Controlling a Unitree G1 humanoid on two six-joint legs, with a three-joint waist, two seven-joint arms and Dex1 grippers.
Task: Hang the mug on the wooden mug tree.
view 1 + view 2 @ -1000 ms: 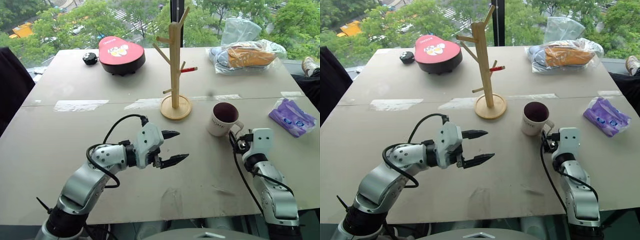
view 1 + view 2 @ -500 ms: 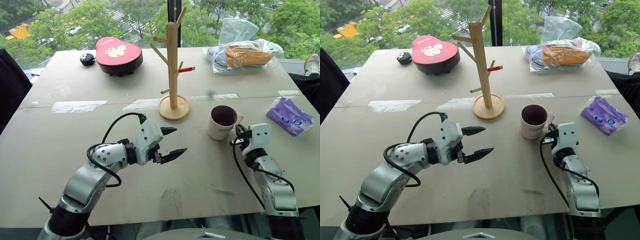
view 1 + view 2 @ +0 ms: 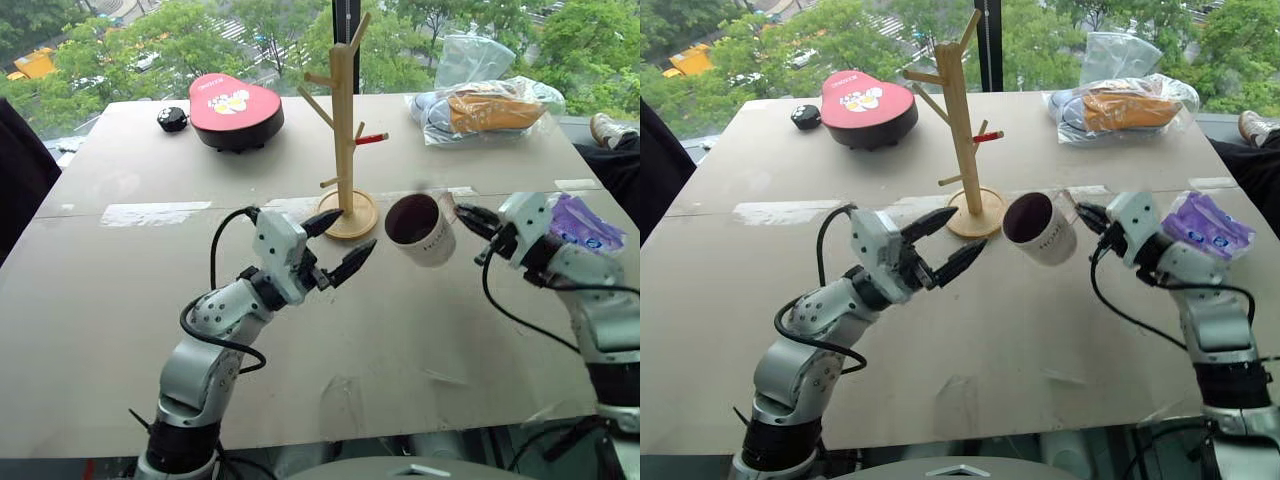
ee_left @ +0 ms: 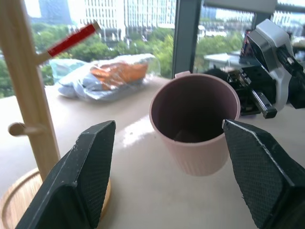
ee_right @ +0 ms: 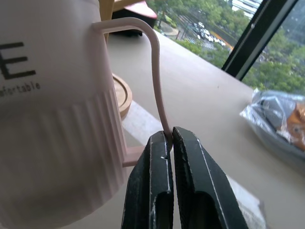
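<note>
The pink mug will hang just under the red-tipped peg of the wooden mug tree [image 3: 368, 182], and there my right gripper will let go of it.
The pink mug [image 3: 420, 228] hangs above the table, tipped so its dark maroon inside faces left. My right gripper [image 3: 462, 215] is shut on the thin loop handle [image 5: 155, 62], with the pinch plain in the right wrist view. The wooden mug tree [image 3: 346, 120] stands on its disc base [image 3: 366, 222] just left of the mug, a red-tipped peg [image 3: 374, 139] pointing right. My left gripper [image 3: 350, 232] is open in front of the base, with its fingers [image 4: 90, 167] aimed at the mug's mouth [image 4: 195, 102] and apart from it.
A red heart-shaped box [image 3: 236, 108] and a small black object [image 3: 171, 119] sit at the back left. A plastic bag with an orange item [image 3: 495, 105] lies at the back right. A purple pack [image 3: 585, 222] lies behind my right wrist. Tape strips [image 3: 155, 212] cross the table.
My right gripper has lifted the mug off the table by its handle, carried it left toward the tree and tipped its mouth leftward. My left gripper rose and swung toward the mug, still open.
</note>
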